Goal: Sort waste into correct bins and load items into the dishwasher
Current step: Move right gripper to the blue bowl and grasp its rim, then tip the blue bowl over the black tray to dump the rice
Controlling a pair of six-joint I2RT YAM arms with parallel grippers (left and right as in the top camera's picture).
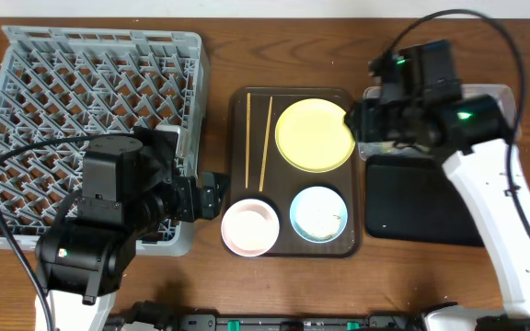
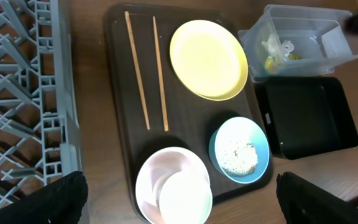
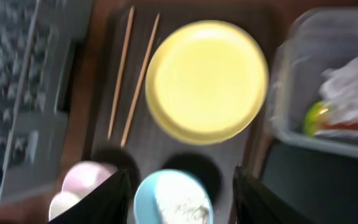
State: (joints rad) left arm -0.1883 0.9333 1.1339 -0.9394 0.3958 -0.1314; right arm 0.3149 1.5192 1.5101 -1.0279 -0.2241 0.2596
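Observation:
I will next move my right gripper to the rim of the blue bowl point(image 1: 293, 217) point(image 3: 137, 201) and close it there, on the side that faces the pinkish bowl.
The dishwasher rack point(image 1: 90, 92) stands at the left. The brown tray holds the chopsticks point(image 1: 258, 138), the yellow plate point(image 1: 314, 134), the blue bowl point(image 1: 318, 213) with rice scraps point(image 2: 238, 155), and the pinkish bowl point(image 1: 249, 226) with the white cup point(image 2: 184, 198) in it. The tissue point(image 2: 277, 47) and the wrapper point(image 3: 321, 118) lie in the clear tub point(image 2: 303, 25). The black tray point(image 1: 421, 202) lies in front of it. My left gripper point(image 1: 212, 197) is open and empty, between the rack and the pinkish bowl. My right gripper point(image 1: 355, 119) is open and empty, above the gap between plate and tub.
The brown serving tray point(image 1: 237, 165) lies between the rack and the bins. My right arm covers much of the clear tub from overhead. Bare wooden table point(image 1: 403, 285) shows in front. The right wrist view is blurred.

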